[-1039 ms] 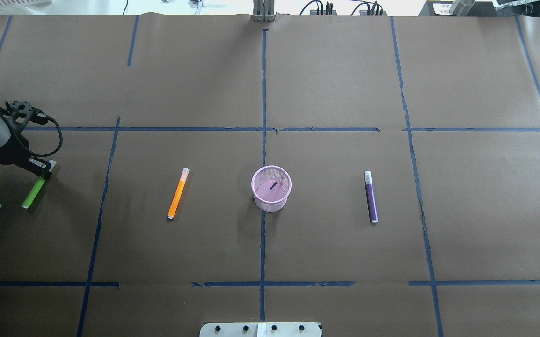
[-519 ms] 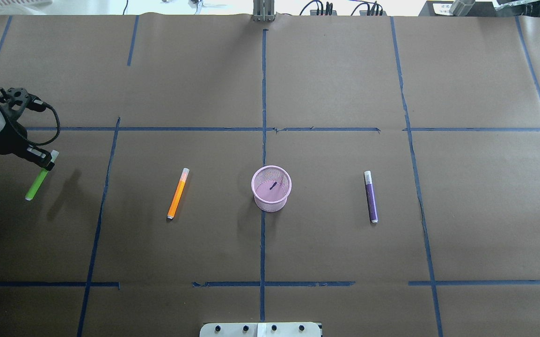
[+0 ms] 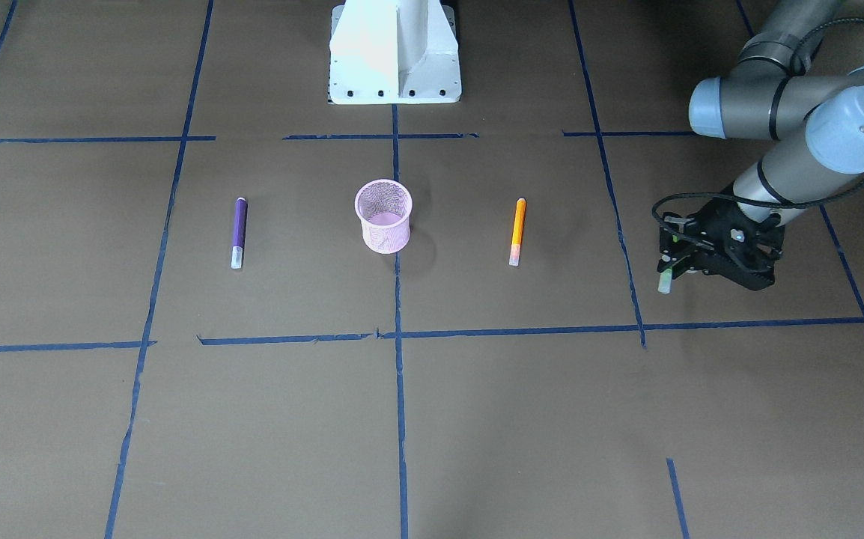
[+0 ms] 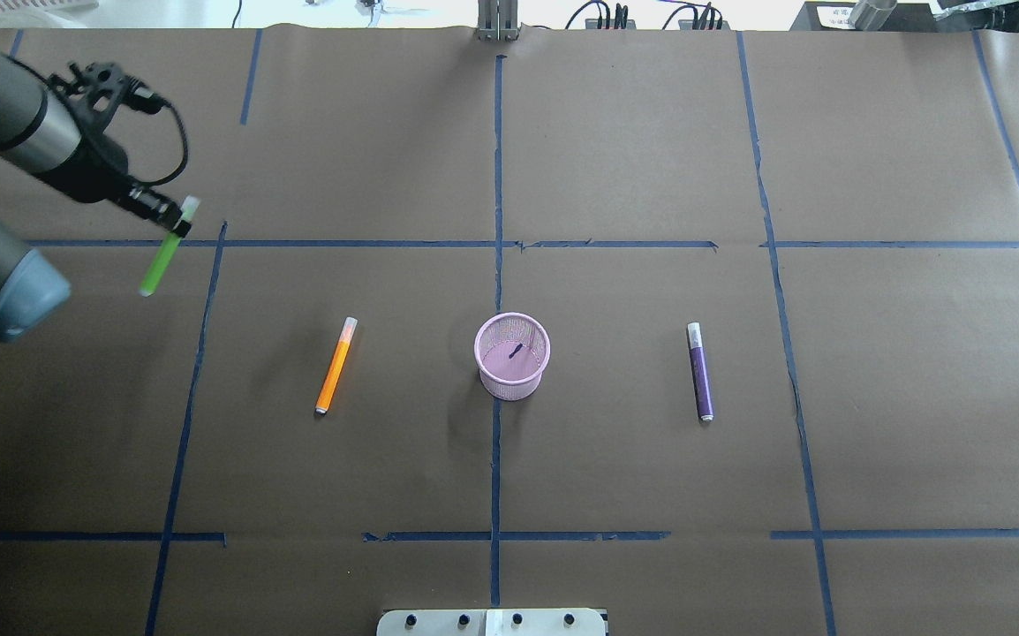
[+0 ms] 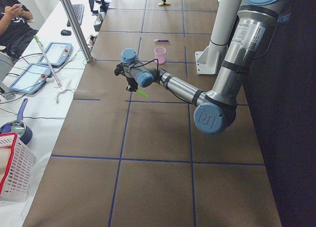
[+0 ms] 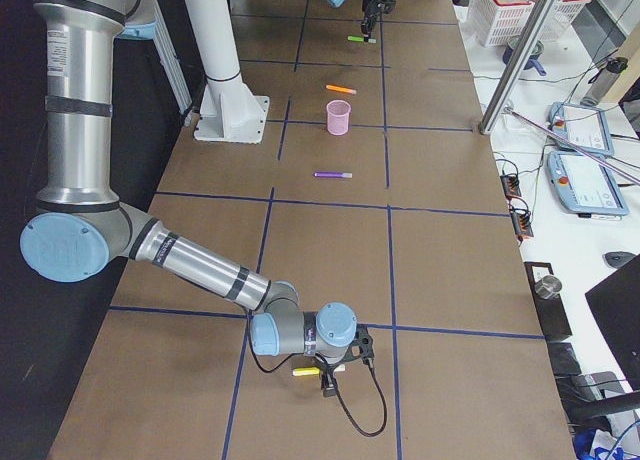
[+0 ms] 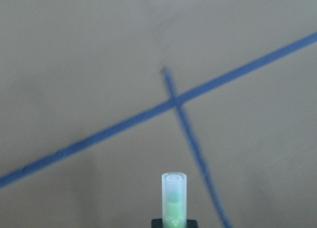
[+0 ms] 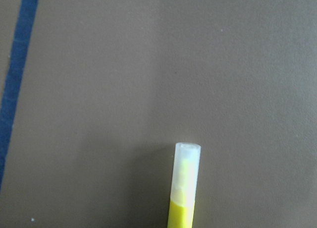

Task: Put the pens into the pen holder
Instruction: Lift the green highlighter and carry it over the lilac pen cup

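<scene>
Next, my left hand releases the green pen above the pink mesh pen holder point(image 3: 379, 206), between the orange and purple pens.
My left gripper point(image 4: 172, 231) is shut on the cap end of a green pen point(image 4: 161, 261), which hangs tilted above the table at the far left; the left wrist view shows the pen point(image 7: 174, 198) over a blue tape crossing. The pink mesh pen holder point(image 4: 512, 353) stands upright at the table's middle. An orange pen point(image 4: 335, 366) lies to its left and a purple pen point(image 4: 700, 371) to its right. In the exterior right view my right gripper point(image 6: 325, 375) is down at a yellow pen point(image 6: 303, 373) on the table; I cannot tell whether it is open or shut.
The white robot base point(image 3: 394, 52) stands at the table's near edge. Blue tape lines grid the brown paper. A side bench beyond the far edge carries tablets point(image 5: 57, 53), cables and a white basket point(image 5: 12, 168); a person point(image 5: 12, 24) sits there.
My left gripper has lifted the green pen off the table and carried it up, away from the robot and to the right. The other pens and the holder have not moved.
</scene>
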`<state>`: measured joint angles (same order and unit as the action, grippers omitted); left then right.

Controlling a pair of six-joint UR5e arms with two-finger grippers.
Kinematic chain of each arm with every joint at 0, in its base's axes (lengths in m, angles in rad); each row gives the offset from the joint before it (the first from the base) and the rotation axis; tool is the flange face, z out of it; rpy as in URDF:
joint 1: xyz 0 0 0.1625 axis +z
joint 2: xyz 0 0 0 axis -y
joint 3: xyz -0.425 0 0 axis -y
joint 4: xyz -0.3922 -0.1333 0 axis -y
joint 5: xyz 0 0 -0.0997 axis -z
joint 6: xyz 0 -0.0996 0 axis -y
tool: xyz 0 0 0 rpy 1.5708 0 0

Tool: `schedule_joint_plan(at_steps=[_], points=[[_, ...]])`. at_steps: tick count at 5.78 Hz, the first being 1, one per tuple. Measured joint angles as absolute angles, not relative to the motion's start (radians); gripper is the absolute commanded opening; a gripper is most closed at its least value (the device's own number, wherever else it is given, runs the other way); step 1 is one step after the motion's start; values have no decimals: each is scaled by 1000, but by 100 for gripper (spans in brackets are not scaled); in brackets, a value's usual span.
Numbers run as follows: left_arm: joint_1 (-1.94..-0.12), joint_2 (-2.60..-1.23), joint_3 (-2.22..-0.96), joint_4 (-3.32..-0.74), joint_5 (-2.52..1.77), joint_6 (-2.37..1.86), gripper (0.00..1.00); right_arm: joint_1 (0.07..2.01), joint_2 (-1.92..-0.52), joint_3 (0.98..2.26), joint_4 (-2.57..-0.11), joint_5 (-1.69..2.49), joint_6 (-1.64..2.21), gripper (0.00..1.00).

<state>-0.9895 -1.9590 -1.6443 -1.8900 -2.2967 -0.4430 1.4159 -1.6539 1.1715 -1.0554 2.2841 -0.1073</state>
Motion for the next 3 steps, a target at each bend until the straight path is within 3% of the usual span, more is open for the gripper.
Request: schedule_joint_plan(at_steps=[3], points=[[-841, -2178, -1655, -1955, -2179, -705, 0, 1416, -1652, 1175, -1054, 2283, -106, 100]])
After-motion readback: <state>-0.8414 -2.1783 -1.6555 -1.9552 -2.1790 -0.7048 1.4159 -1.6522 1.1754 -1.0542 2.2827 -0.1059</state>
